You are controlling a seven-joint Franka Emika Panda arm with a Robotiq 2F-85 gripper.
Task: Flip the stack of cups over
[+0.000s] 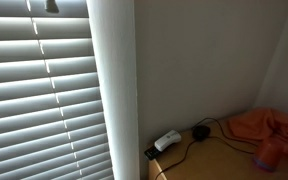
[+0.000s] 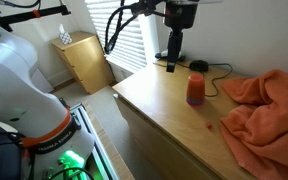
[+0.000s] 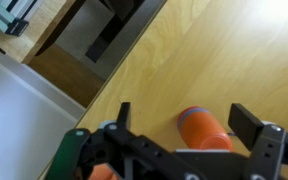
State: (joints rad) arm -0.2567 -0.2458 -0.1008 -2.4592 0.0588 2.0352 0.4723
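The robot's gripper should next go to the upper part (image 1: 272,144) (image 3: 210,137) of the stack of orange cups and close around it from above.
The stack of orange cups (image 2: 195,90) stands on the wooden table (image 2: 164,115), just left of a crumpled orange cloth (image 2: 267,105). In the wrist view the stack (image 3: 205,131) lies below and between my two black fingers, and its lower part is hidden behind the gripper body. My gripper (image 3: 187,120) is open and empty. In an exterior view the gripper (image 2: 171,63) hangs above the table, up and to the left of the stack, without touching it. The stack also shows as a pinkish shape (image 1: 270,154) beside the cloth at the right edge of the other exterior view.
The orange cloth (image 1: 266,125) covers the table's right side. A white device (image 1: 167,141) and a black object (image 1: 200,131) with a cable lie at the table's back by the wall. Window blinds (image 1: 44,90) and a small wooden cabinet (image 2: 84,60) stand beyond the table edge.
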